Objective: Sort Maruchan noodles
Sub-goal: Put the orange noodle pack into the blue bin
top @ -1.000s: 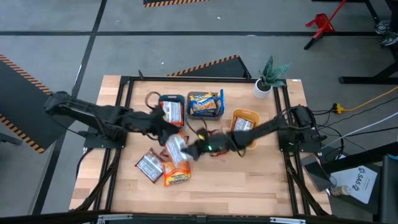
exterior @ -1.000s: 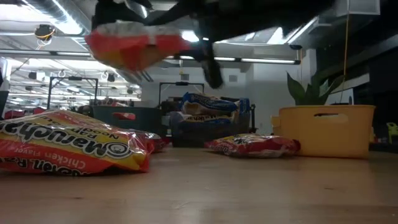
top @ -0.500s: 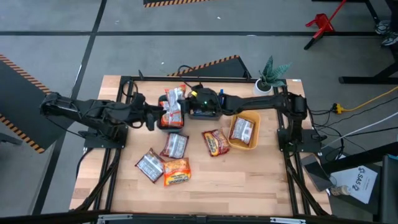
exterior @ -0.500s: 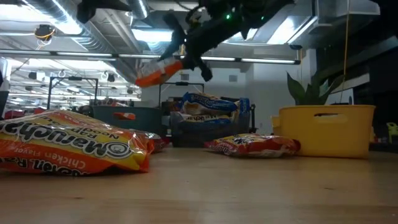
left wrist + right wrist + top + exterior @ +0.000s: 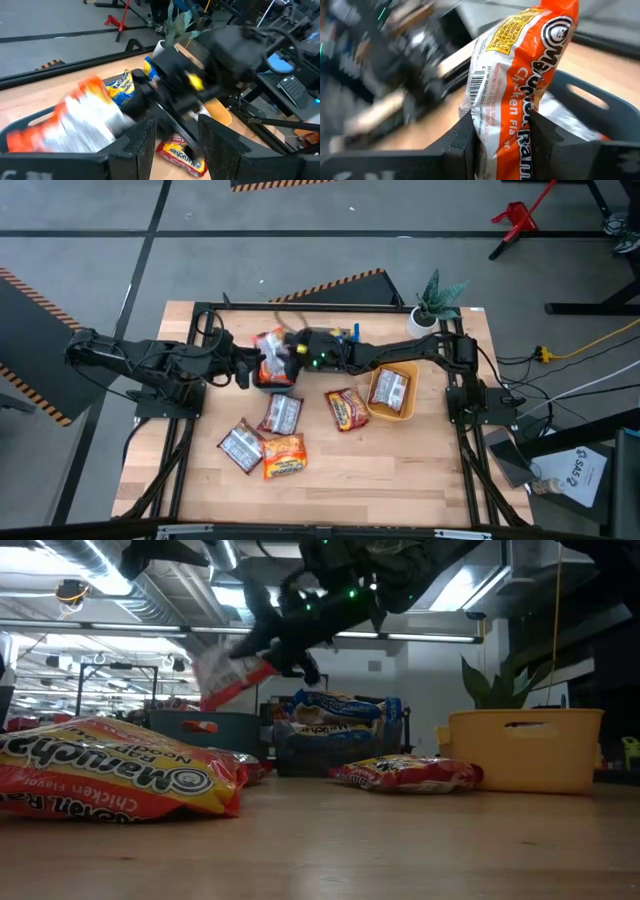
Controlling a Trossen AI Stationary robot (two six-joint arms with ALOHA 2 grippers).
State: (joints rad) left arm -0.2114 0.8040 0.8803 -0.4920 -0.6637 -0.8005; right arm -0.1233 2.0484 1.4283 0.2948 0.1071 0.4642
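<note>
The orange-and-white Maruchan packet, now held above the blue bin, will come to rest in the near end of that bin (image 5: 268, 375), where my right gripper needs to let it go.
My right gripper (image 5: 288, 348) reaches in from the table's right and is shut on an orange-and-white Maruchan packet (image 5: 270, 345) above the blue tray (image 5: 262, 383). My left gripper (image 5: 243, 368) hovers open at that tray's left side and touches nothing. In the left wrist view it (image 5: 177, 142) faces the right gripper and the held packet (image 5: 85, 120). Another packet (image 5: 570, 117) lies inside the blue tray. Several packets lie flat on the table: two in the middle (image 5: 282, 413) (image 5: 347, 408) and two nearer the front (image 5: 240, 445) (image 5: 283, 457). My right gripper pinches the packet between its two fingers (image 5: 465, 145), across the packet's lower part (image 5: 495, 125). It comes from the table's right, slanting down. The packet is lifted clear over the blue tray and hangs tilted off the fingers (image 5: 228, 680).
A grey tray with yellow-and-blue packets (image 5: 335, 712) stands right of the blue one, under my right arm. An orange tray (image 5: 405, 370) holds one packet (image 5: 388, 390). A potted plant (image 5: 425, 318) stands at the far right corner. Bare wood lies at the near right.
My right gripper has carried the packet from over the table's middle toward the far edge, then leftward over the blue tray, where the packet has sunk lower and tipped. My left gripper has drawn back from the middle to the blue tray's left side.
</note>
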